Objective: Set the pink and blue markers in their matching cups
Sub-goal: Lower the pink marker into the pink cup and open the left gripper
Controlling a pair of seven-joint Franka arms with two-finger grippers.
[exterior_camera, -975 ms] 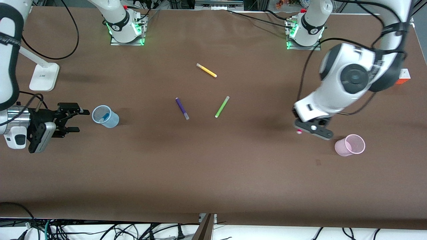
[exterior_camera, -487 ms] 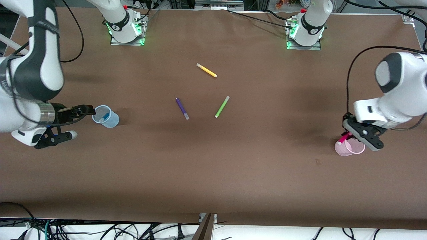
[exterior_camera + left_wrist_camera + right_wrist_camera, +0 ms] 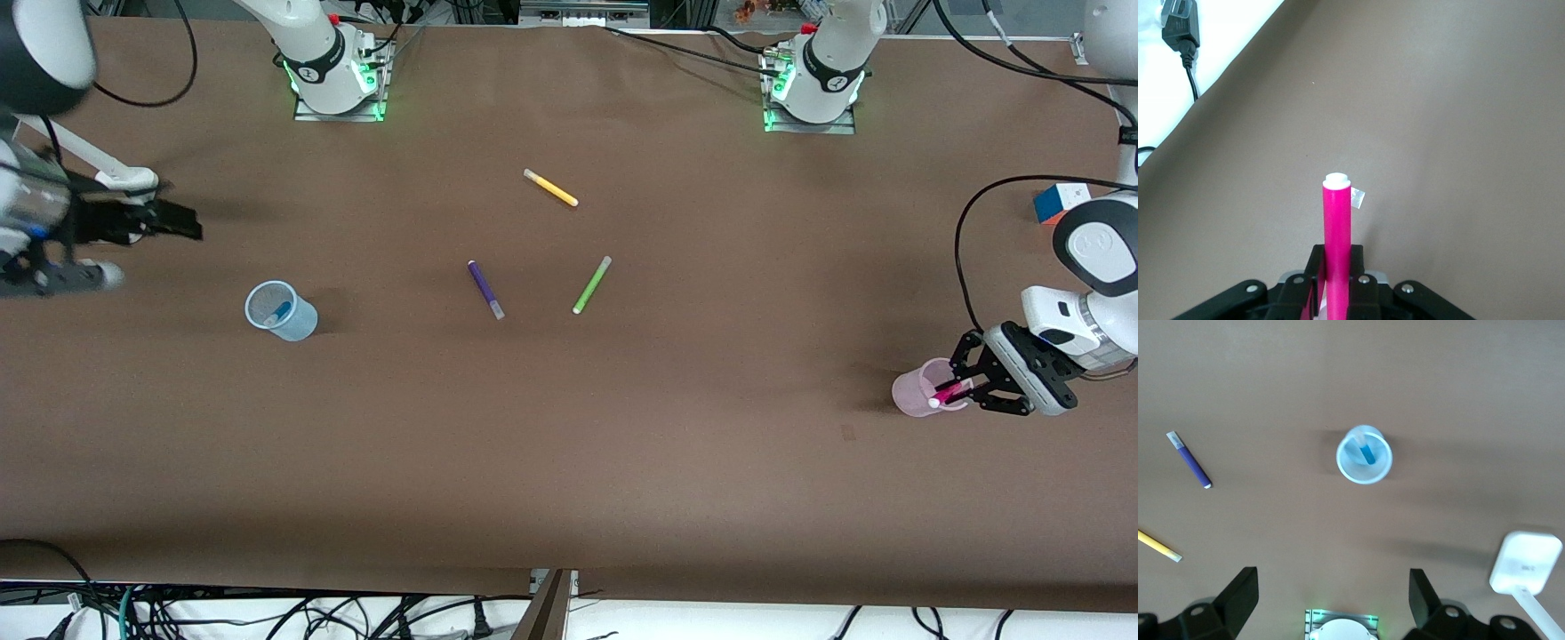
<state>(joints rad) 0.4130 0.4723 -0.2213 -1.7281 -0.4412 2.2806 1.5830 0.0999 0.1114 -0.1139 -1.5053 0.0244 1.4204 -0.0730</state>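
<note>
Next, I release the pink marker from my left gripper inside the light pink cup (image 3: 928,389) to lean against its sides.
My left gripper (image 3: 969,384) is shut on the pink marker (image 3: 949,392), which is tilted with its pale end at the mouth of the light pink cup (image 3: 911,397). In the left wrist view the pink marker (image 3: 1337,227) stands between the fingers (image 3: 1361,270); the cup does not show there. The blue marker (image 3: 281,311) lies inside the light blue cup (image 3: 298,322). My right gripper (image 3: 156,254) is open and empty, up in the air toward the right arm's end of the table. The right wrist view shows the blue cup (image 3: 1378,470) with the blue marker (image 3: 1367,451) in it.
A purple marker (image 3: 486,290), a lime-green marker (image 3: 592,284) and a yellow marker (image 3: 550,188) lie mid-table. A white stand (image 3: 124,177) is at the right arm's end, a coloured cube (image 3: 1062,203) at the left arm's end. The arm bases (image 3: 333,80) stand along the table's edge farthest from the front camera.
My left gripper has carried the pink marker to the pink cup and tilted it to the mouth. My right gripper has drawn away from the blue cup, open and empty.
</note>
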